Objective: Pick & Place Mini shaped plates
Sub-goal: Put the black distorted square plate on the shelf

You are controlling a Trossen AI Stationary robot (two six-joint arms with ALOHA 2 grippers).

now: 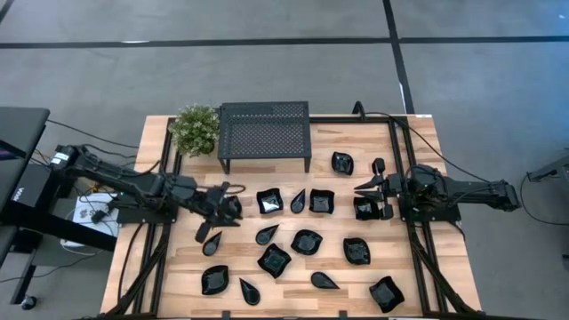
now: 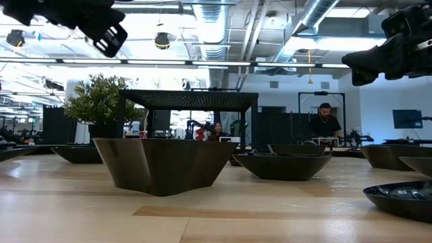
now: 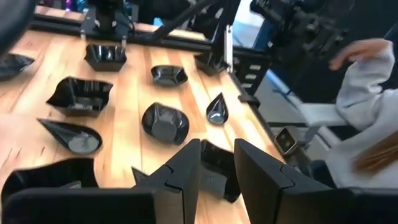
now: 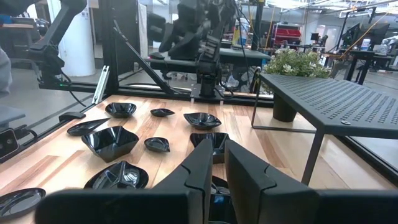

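Observation:
I will close my right gripper on the squarish plate's near-side rim [image 1: 322, 212]. That plate is between a teardrop plate and the plate under my right gripper.
Several mini shaped plates, glossy black, lie scattered on the wooden table [image 1: 418, 267], each resting on its base: squarish wavy ones [image 1: 274, 260] and teardrop ones [image 1: 324, 280]. My left gripper [image 1: 229, 204] hangs above the table's left half, open, nothing between its fingers [image 3: 217, 165]; a plate [image 3: 214, 174] lies on the table below it. My right gripper [image 1: 361, 188] waits at the right edge, level, slightly open and holding nothing, with a plate [image 1: 364, 210] under it. In the low view a squarish plate [image 2: 165, 165] stands closest.
A black perforated rack [image 1: 264, 133] and a potted plant [image 1: 196, 129] stand at the far edge. Black frame rails [image 1: 402, 178] run along both sides of the table. A person's grey sleeve [image 3: 373, 124] shows beyond the near edge.

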